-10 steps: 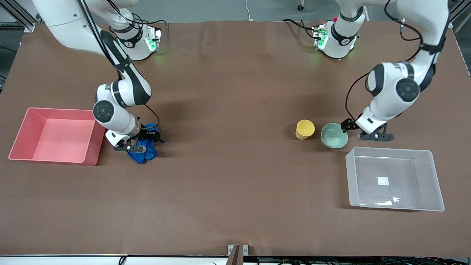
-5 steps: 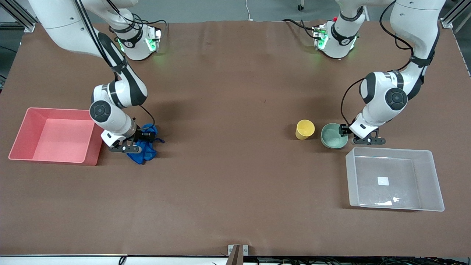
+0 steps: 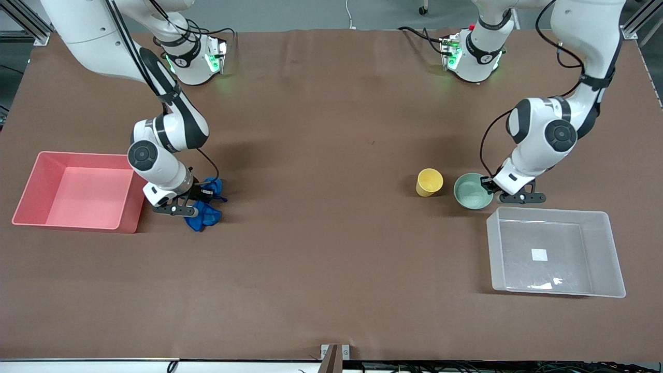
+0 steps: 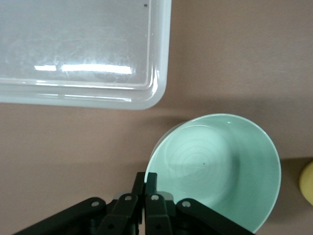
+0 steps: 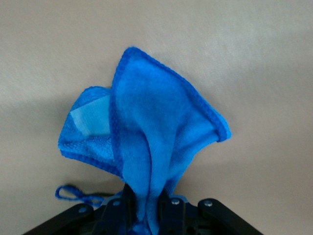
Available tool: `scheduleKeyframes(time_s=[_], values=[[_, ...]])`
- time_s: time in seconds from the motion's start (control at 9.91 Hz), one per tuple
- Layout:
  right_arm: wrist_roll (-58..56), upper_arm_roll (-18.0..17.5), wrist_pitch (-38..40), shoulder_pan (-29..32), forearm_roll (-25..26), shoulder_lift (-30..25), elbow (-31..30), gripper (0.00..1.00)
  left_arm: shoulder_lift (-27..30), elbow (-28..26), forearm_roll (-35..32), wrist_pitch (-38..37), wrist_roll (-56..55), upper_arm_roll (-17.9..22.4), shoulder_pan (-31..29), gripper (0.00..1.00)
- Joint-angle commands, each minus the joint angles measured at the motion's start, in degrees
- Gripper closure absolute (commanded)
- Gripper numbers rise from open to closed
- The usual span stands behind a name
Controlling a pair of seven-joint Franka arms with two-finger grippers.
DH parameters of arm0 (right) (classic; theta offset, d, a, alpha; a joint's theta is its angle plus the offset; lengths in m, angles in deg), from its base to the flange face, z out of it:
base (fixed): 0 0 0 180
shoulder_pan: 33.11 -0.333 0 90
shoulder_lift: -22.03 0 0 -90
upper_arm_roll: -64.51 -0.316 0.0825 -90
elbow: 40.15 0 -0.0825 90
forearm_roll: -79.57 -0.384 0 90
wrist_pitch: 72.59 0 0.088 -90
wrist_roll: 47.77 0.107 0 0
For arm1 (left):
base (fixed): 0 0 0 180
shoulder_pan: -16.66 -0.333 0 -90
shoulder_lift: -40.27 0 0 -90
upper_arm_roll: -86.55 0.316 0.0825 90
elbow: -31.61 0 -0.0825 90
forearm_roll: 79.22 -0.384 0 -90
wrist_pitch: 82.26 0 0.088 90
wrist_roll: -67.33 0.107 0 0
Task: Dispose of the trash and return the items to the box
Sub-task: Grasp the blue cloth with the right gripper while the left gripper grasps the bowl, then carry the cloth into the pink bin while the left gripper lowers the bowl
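Observation:
Next, my left gripper puts the mint-green bowl down in the clear box (image 3: 523,243) (image 4: 80,29) next to the box's white label.
The trash, a bright blue piece of fabric (image 3: 205,213) (image 5: 151,127), lies bunched on the table beside the pink bin. My right gripper (image 3: 201,200) (image 5: 146,203) is shut on a fold of it, and a thin strap (image 5: 73,194) trails beside the fingers. The mint-green bowl (image 3: 472,191) (image 4: 220,169) sits upright next to the yellow cup (image 3: 429,182) (image 4: 308,183). My left gripper (image 3: 490,186) (image 4: 145,178) is shut on the bowl's rim, on the side toward the box. The clear box (image 3: 544,210) (image 4: 159,73) stands just nearer the front camera than the bowl, with only a white label on its floor.
The pink bin (image 3: 133,207) stands at the right arm's end of the table, beside the blue fabric, with nothing in it. Brown tabletop stretches between the two groups of things.
Both grippers have closed: the right on the blue fabric, which is now more bunched, the left on the bowl's rim after moving in toward the bowl.

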Motion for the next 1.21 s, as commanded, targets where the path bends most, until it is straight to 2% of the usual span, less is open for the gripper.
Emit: scheduleKeyframes(time_s=[0.0,0.2,0.3,0.4,0.61,0.71,0.81,0.91,1.11], values=[[1.3,-0.7,20.2,1.6,0.8,-6.8,7.7,1.0,8.7,0.7,0.2,-11.6,2.9,0.8,-0.5,1.0],[-6.7,-0.2,36.5,6.2,0.6,-12.9,15.6,1.0,6.2,9.1,0.2,-14.6,5.2,3.9,-0.8,0.99],[-14.8,3.1,42.0,7.9,0.6,-14.3,19.3,1.0,2.4,15.1,0.3,-14.7,6.2,5.5,-0.9,0.99],[-23.0,9.9,42.9,7.5,0.6,-14.7,20.2,1.0,-2.8,21.2,0.4,-14.7,6.5,6.3,-1.0,1.0],[-37.7,20.2,39.0,7.7,0.6,-14.2,19.6,1.0,-16.1,36.1,2.2,-16.7,9.0,7.5,-1.2,1.0],[-42.2,23.1,35.5,8.2,0.5,-13.5,18.2,1.0,-20.8,41.4,6.3,-17.1,12.6,8.8,-1.6,1.0],[-43.4,24.7,29.7,8.6,0.4,-11.7,15.5,1.0,-24.9,46.1,11.3,-18.3,16.6,10.4,-1.6,1.0],[-43.4,24.8,24.2,8.8,-0.1,-10.0,12.9,0.99,-25.8,47.4,12.2,-19.5,19.9,11.3,-1.6,1.0],[-43.4,24.7,17.3,8.5,-4.5,-5.1,11.4,0.99,-27.2,46.4,11.3,-19.6,23.0,11.6,-1.7,0.96]])
